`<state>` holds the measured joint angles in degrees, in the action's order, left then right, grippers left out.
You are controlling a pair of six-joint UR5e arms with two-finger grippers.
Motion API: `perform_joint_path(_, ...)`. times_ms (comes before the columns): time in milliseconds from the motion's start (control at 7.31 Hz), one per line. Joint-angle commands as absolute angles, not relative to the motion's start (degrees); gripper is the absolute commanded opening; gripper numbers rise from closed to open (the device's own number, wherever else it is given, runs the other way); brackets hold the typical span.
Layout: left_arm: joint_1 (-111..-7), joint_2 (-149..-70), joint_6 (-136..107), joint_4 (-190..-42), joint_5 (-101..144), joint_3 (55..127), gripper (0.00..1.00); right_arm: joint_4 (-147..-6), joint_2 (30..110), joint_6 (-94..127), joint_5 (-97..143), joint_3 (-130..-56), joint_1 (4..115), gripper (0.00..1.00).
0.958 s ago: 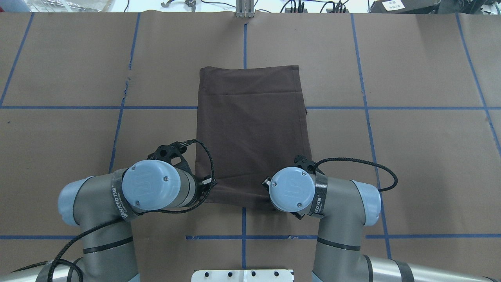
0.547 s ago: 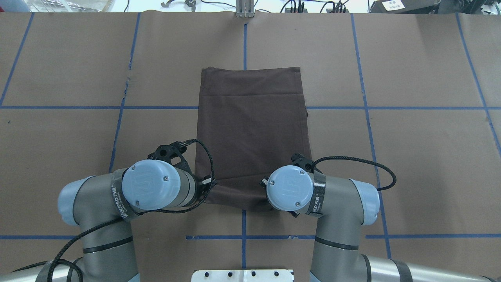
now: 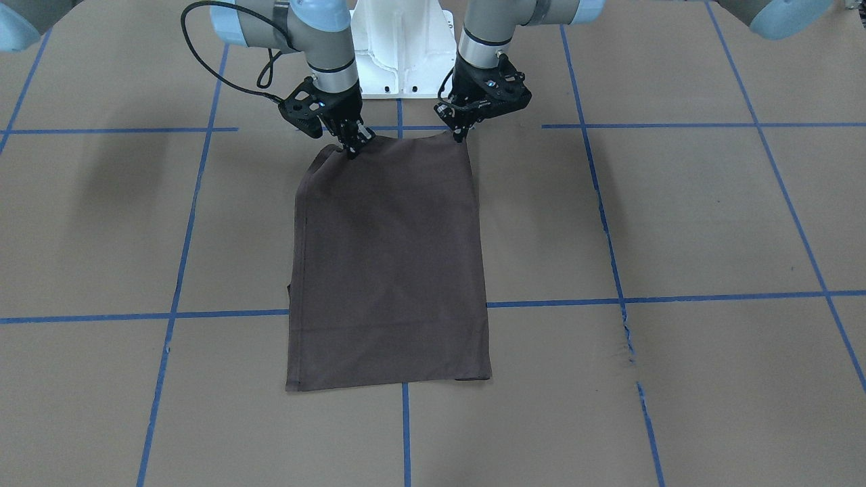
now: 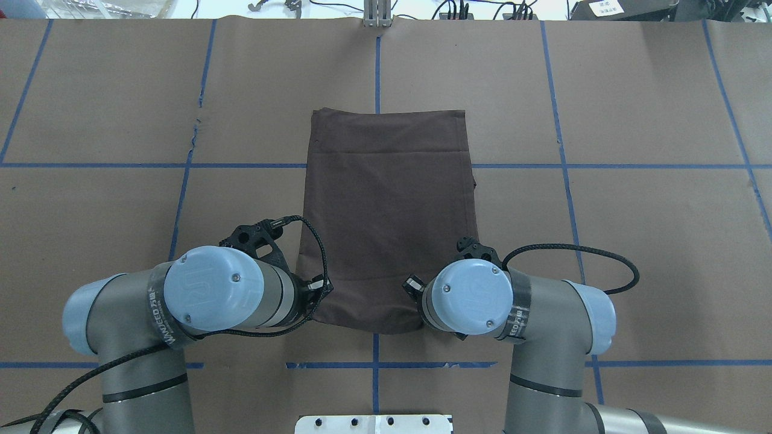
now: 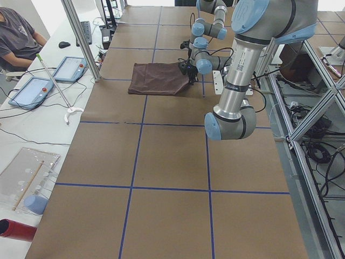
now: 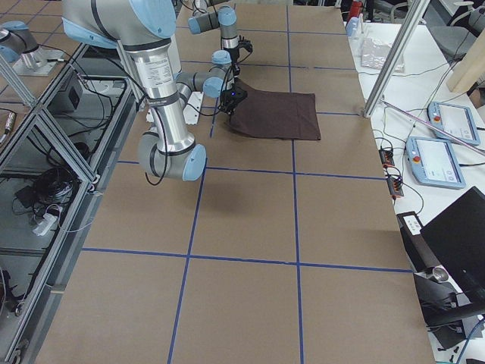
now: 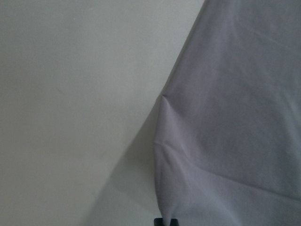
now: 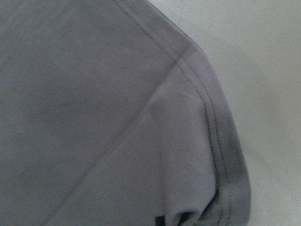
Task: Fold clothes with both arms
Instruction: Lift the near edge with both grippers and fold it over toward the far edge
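Observation:
I will release the T-shirt's corner, now slightly lifted nearest the robot, from my left gripper on its own side edge (image 3: 475, 265), just before the blue tape that crosses it.
The dark grey-brown T-shirt (image 3: 389, 270) lies flat on the table as a folded rectangle, also in the overhead view (image 4: 386, 205). My left gripper (image 3: 461, 135) is shut on its corner nearest the robot, on the front view's right. My right gripper (image 3: 352, 149) is shut on the other near corner. Both corners are lifted slightly. In the overhead view the wrists of the left arm (image 4: 214, 289) and right arm (image 4: 473, 295) hide the grippers. The wrist views show close fabric (image 7: 235, 117) (image 8: 94, 117) and bare table beside it. Collar and lettering are hidden.
The table is covered in brown paper (image 4: 651, 253) with blue tape lines. The white pedestal base (image 3: 402, 47) stands just behind the grippers. Tablets (image 5: 35, 89) and an operator (image 5: 16, 38) are beyond the table's far side.
Both arms have risen a little. The shirt has slid a little toward the robot.

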<state>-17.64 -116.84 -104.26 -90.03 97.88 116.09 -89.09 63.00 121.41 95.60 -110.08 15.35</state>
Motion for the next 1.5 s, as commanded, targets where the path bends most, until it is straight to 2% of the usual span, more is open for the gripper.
perform_joint_path(0,-13.7,-116.6,-104.7,-85.8,99.3,121.6,0.0,-86.8,66.7,120.2,97.0,-117.2,13.4,0.0)
perform_joint_path(274,-11.6,-115.8,-104.9,-80.5,100.8,128.6,0.0,-84.8,66.6,120.0,99.8,-117.7,12.8,0.0)
perform_joint_path(547,-12.9,-116.6,-104.5,-80.9,102.4,127.8,0.0,-83.9,66.0,117.1,99.7,-116.7,15.9,0.0)
perform_joint_path(684,-18.1,-117.8,-104.1,-81.5,102.7,126.7,0.0,-84.0,65.5,116.9,100.7,-116.1,19.5,0.0)
perform_joint_path(958,-26.6,-122.4,-102.1,-86.0,106.0,114.8,0.0,-84.0,59.9,113.4,109.3,-107.8,29.5,0.0)
perform_joint_path(1094,-30.0,-122.6,-101.5,-89.4,106.2,111.6,0.0,-84.0,56.3,111.7,111.2,-102.1,33.0,0.0)
perform_joint_path(1368,-35.5,-127.1,-96.9,-91.0,108.0,102.5,0.0,-83.9,46.9,107.9,112.4,-87.2,37.1,0.0)
